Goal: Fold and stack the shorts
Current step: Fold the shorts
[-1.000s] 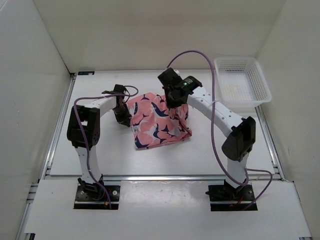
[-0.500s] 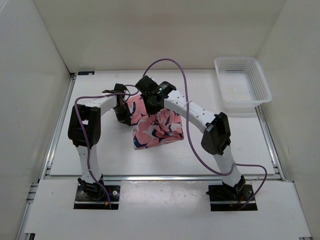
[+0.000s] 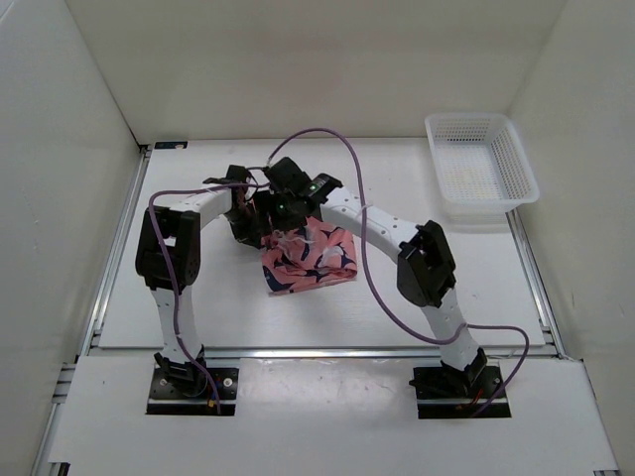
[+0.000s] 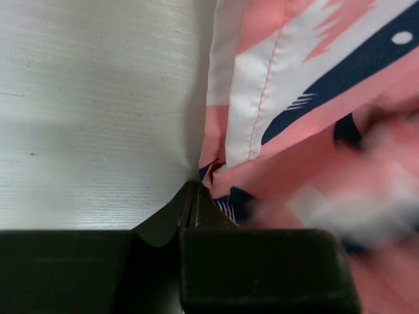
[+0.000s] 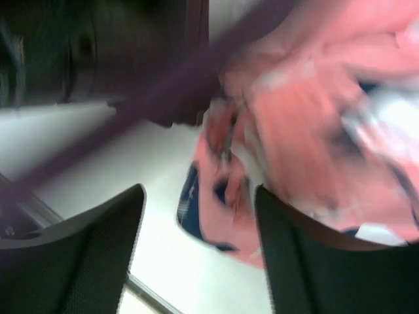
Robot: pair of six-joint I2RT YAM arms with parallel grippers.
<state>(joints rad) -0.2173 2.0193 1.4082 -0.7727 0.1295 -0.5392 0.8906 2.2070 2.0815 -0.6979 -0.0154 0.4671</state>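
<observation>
The robot's right gripper will next back away from the shorts' crumpled fold point(image 3: 285, 240) point(image 5: 252, 152), just in from the edge where the left gripper sits, and close on nothing.
The shorts point(image 3: 310, 256), salmon-pink with navy and white sharks, lie folded into a compact bundle at the table's middle. My left gripper point(image 3: 241, 216) sits at their left edge. In the left wrist view its fingertips point(image 4: 194, 191) are pressed together, with the fabric's hemmed corner point(image 4: 275, 98) running into the tips. My right gripper point(image 3: 283, 203) hovers over the bundle's upper left, close to the left gripper. In the blurred right wrist view its jaws point(image 5: 200, 190) stand apart, and the shorts point(image 5: 294, 137) lie below and beyond them, not pinched.
A white mesh basket point(image 3: 486, 206) stands at the back right, holding nothing I can see. A purple cable point(image 3: 327, 134) arcs above the right arm. White walls close in the table on three sides.
My right arm swept left across the shorts, carrying their right side over onto the left, then opened its jaws. The bundle is now narrower. The left arm has held still.
</observation>
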